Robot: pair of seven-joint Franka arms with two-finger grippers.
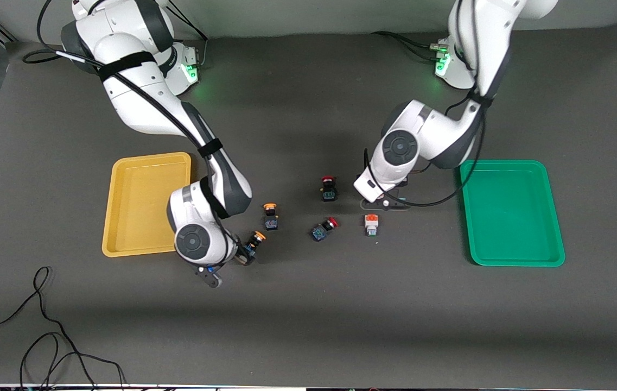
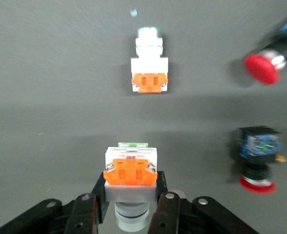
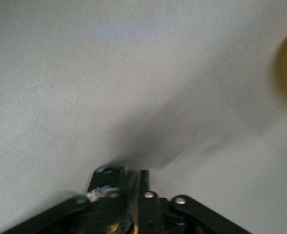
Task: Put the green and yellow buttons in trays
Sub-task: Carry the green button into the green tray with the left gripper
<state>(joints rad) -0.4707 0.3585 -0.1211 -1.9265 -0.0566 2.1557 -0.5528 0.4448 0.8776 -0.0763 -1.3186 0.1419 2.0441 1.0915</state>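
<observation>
I will release the white button from my left gripper near the middle of the green tray (image 1: 498, 218), a little toward the second white button.
My left gripper (image 2: 130, 204) is shut on a white-bodied button with an orange band (image 2: 130, 171), held well above the table. In the front view this gripper (image 1: 385, 203) sits under its wrist, beside the second white button (image 1: 371, 224), which also shows in the left wrist view (image 2: 150, 73). My right gripper (image 1: 240, 255) is empty and starting to open by a black-bodied button with an orange-yellow cap (image 1: 253, 245), beside the yellow tray (image 1: 145, 163); the button's body shows blurred in the right wrist view (image 3: 107, 178). Another yellow-capped button (image 1: 271, 215) lies on its side on the table. The green tray (image 1: 510, 165) lies toward the left arm's end.
Two black-bodied buttons with red caps lie mid-table, both on their sides (image 1: 323, 229); both show in the left wrist view (image 2: 263, 66) (image 2: 258, 156). Loose black cables (image 1: 42, 336) lie at the table corner nearest the front camera.
</observation>
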